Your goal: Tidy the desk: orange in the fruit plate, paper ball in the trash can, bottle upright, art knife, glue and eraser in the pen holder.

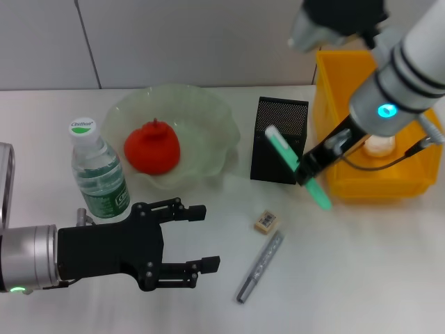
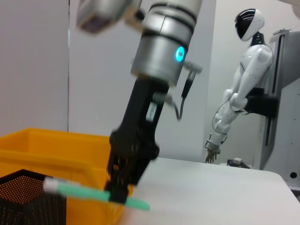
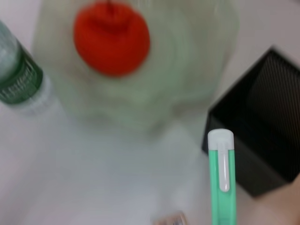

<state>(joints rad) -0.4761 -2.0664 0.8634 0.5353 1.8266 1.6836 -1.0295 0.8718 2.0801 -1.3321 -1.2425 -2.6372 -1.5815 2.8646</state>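
Next, my right gripper sets the mint-green glue, now tilted in the air beside the pen holder, down inside the black pen holder, along its side [image 1: 265, 114] [image 3: 245, 96] nearest the fruit plate.
My right gripper [image 1: 304, 174] is shut on the mint-green pen-shaped tool [image 1: 295, 165] and holds it tilted in the air, its white tip beside the black mesh pen holder [image 1: 278, 120]. The left wrist view shows that grip [image 2: 118, 192] on the mint-green tool [image 2: 79, 190]. The orange [image 1: 151, 147] lies in the fruit plate [image 1: 208, 108]. The bottle [image 1: 101, 174] stands upright. A white paper ball [image 1: 380, 145] rests in the yellow trash can [image 1: 334, 90]. The eraser [image 1: 267, 221] and grey art knife [image 1: 261, 266] lie on the desk. My left gripper [image 1: 206, 236] hovers open near the bottle.
The right wrist view shows the mint-green tool [image 3: 220, 183] over the desk between the fruit plate [image 3: 187, 79] and the pen holder [image 3: 262, 126]. A white humanoid robot [image 2: 241, 89] stands far behind the table. The trash can sits to the right of the pen holder.
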